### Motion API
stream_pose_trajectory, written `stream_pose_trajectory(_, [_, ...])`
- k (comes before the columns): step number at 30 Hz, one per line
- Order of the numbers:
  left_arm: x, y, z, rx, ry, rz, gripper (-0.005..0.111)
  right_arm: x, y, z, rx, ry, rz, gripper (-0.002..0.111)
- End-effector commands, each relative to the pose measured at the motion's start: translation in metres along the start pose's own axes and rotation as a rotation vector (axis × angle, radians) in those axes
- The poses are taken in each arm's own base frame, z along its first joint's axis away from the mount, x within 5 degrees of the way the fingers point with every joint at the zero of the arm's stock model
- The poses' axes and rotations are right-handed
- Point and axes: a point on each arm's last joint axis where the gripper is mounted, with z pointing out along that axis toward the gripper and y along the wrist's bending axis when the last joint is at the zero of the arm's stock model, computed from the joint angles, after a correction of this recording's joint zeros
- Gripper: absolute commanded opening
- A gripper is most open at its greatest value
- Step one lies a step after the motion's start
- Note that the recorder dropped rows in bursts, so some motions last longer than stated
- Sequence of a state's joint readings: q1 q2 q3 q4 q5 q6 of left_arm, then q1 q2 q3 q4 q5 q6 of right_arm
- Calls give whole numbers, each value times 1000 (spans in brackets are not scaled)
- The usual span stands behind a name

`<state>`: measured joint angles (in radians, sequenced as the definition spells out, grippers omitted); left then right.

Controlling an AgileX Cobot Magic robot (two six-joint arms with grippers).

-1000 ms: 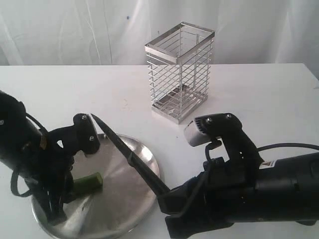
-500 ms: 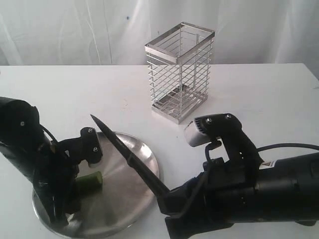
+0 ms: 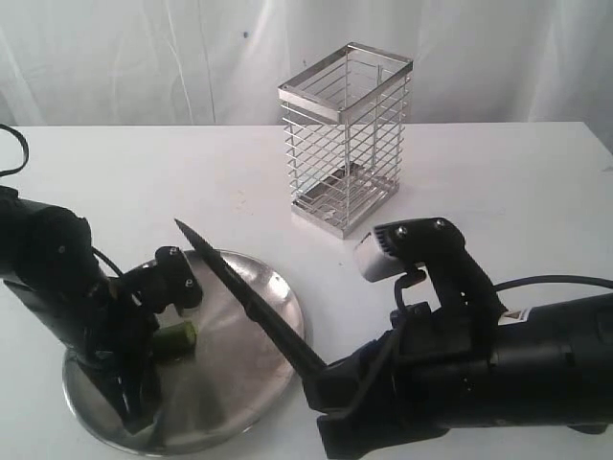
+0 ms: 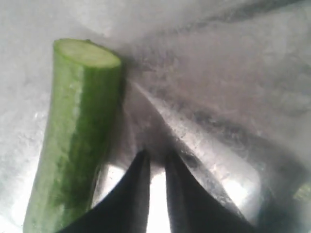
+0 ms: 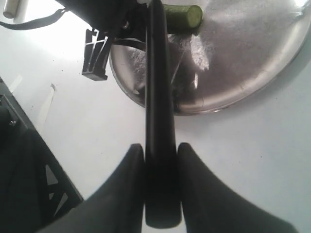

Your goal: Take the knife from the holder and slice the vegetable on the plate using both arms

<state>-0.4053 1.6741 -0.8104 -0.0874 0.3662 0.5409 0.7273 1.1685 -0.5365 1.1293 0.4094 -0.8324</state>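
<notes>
Left fingers are shut over the plate beside the vegetable; next I open them, move across, grip the vegetable's body (image 4: pixel 75 136) before slicing.
The dark knife (image 3: pixel 239 287) slants over the steel plate (image 3: pixel 235 383), its handle held by my right gripper (image 3: pixel 321 383), which is shut on it. In the right wrist view the handle (image 5: pixel 159 121) sits tight between the fingers of the right gripper (image 5: pixel 160 153), and the blade runs over the plate (image 5: pixel 252 63) toward the green vegetable (image 5: pixel 184 15). My left gripper (image 4: pixel 156 156) is low over the plate (image 4: pixel 228 73), its fingers nearly together and empty, just beside the vegetable (image 4: pixel 77 126). The vegetable (image 3: pixel 178 338) lies on the plate's left part. The wire holder (image 3: pixel 347 134) stands empty behind.
White table all round, with a white curtain behind it. The left arm (image 3: pixel 57 287) leans over the plate's left edge. The bulky right arm (image 3: pixel 498 364) fills the front right. The holder is well behind both arms.
The left arm has swung lower over the plate, bringing its gripper down beside the vegetable. The knife and the right arm have barely moved.
</notes>
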Motion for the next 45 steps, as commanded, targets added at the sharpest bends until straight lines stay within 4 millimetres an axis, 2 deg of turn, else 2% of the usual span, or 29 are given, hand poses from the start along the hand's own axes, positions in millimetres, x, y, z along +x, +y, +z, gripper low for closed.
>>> stream_pose_trajectory(1, [-3,3,-1,6,9,-108,16,-1,1,-2,-3,-12,-11,0])
stream_pose_trajectory(11, [-22,9,-37,1,-54,-304,16,-1,1,-2,0,-15,-11,0])
stream_pose_trajectory(15, [-17,8,-40,-1,-12,-283,18,-2,0,-2,9,-21,-14,0])
stream_pose_trajectory(16, [-15,9,-40,-17,13,-256,20,-2,0,-2,9,-21,-14,0])
stream_pose_trajectory(22, [-7,10,-41,-44,106,-152,55,-2,1,-3,0,-17,-21,0])
stream_pose_trajectory(26, [-9,11,-40,-69,89,-113,65,-1,2,-3,-1,-15,-32,0])
stream_pose_trajectory(35, [-13,15,-39,-103,47,-18,66,-2,1,-3,5,-21,-32,0])
stream_pose_trajectory(41, [-7,13,-21,-75,86,99,66,-2,1,-3,6,-24,-32,0])
stream_pose_trajectory(45, [-9,15,-16,-87,74,113,66,-4,2,-6,8,-42,-37,0])
